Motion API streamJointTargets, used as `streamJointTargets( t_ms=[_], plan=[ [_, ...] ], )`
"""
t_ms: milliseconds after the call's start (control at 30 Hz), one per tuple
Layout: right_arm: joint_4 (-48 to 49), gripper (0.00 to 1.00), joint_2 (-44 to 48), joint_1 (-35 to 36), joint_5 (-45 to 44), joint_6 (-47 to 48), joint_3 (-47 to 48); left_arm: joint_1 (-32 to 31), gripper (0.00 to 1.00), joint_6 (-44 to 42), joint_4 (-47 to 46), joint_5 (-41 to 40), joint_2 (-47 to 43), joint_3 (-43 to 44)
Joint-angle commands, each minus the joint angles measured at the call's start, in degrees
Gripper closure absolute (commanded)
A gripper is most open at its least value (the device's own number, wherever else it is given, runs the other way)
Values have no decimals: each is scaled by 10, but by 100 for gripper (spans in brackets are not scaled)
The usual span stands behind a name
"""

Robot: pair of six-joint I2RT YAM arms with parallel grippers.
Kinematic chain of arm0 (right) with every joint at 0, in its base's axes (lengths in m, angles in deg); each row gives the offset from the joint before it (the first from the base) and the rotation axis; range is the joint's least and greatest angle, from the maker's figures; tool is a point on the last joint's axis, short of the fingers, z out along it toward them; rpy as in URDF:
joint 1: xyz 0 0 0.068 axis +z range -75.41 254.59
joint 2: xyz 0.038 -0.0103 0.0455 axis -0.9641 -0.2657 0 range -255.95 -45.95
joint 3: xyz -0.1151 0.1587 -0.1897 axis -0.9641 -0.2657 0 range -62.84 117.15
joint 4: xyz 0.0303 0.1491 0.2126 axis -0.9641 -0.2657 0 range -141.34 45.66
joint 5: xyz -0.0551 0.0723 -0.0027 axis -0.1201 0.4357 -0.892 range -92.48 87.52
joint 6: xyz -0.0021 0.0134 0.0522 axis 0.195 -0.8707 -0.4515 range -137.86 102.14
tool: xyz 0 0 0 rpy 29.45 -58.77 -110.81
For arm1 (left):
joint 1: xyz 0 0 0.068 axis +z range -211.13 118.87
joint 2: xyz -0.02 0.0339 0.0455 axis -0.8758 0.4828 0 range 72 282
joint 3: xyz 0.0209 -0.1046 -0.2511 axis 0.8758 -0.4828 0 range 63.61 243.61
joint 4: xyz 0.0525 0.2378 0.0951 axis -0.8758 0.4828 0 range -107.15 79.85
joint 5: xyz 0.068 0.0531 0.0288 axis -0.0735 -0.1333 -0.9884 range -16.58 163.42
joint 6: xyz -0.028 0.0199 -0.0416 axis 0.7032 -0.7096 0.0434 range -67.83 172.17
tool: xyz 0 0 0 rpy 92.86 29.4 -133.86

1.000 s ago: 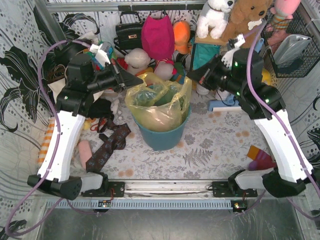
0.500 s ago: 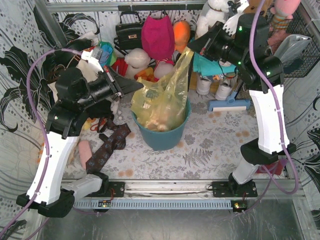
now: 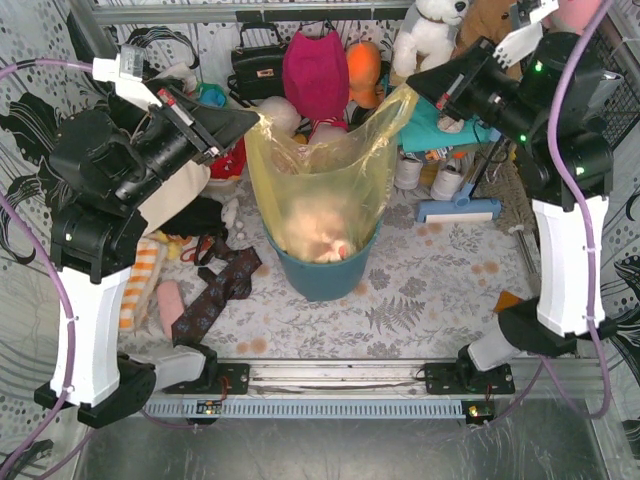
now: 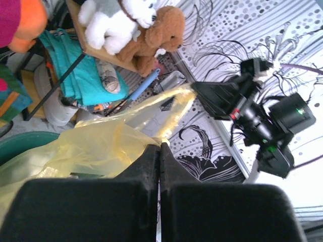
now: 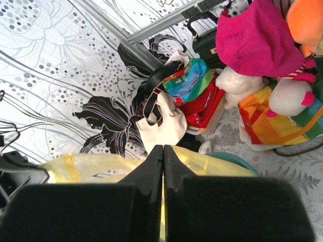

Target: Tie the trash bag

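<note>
Next, my left gripper opens and takes a thicker, gathered fold (image 4: pixel 123 137) before tying, because it pinches just the edge of the trash bag's rim at its fingertips.
The trash bag (image 3: pixel 320 175) is thin yellow-green plastic, its bottom in the teal bin (image 3: pixel 325 275), with crumpled white paper showing through low inside. Its rim is pulled up and stretched wide between both arms. My left gripper (image 3: pixel 258 118) is shut on the bag's left rim corner; the left wrist view shows the plastic (image 4: pixel 101 146) pinched at the closed fingertips (image 4: pixel 159 147). My right gripper (image 3: pixel 410 84) is shut on the right rim corner; the right wrist view shows the yellow film (image 5: pixel 86 166) on both sides of the closed fingertips (image 5: pixel 163 149).
Clutter lines the back: a black handbag (image 3: pixel 258 65), a magenta bag (image 3: pixel 315 70), plush toys (image 3: pixel 430 35), a cream tote (image 5: pixel 161 123). Dark ties (image 3: pixel 215 290) lie left of the bin. A wire basket (image 3: pixel 590 90) hangs at the right wall.
Both arms have risen and spread apart, lifting the bag's rim from a slack heap on the bin into a tall, taut sheet. The left gripper moved up and left, the right up and right.
</note>
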Motion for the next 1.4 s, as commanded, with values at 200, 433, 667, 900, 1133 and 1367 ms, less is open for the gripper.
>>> streamJointTargets(
  t_ms=[200, 433, 667, 900, 1133, 1367],
  plan=[
    [227, 100, 197, -1, 46, -45, -446, 3, 100, 0, -73, -132, -102, -313],
    [253, 100, 151, -1, 107, -60, -338, 8, 100, 11, -178, -19, -75, -229],
    [255, 100, 134, -1, 121, -66, -243, 9, 100, -25, -259, 15, -118, -219],
    [229, 56, 200, -1, 96, -32, -354, 9, 60, -56, -228, -23, -177, -291],
    [39, 38, 207, -2, 12, 48, -321, 9, 23, -110, -49, -129, -152, -205],
    [9, 29, 174, -1, 48, 64, -331, 9, 9, -120, 133, -154, -59, -63]
  ],
)
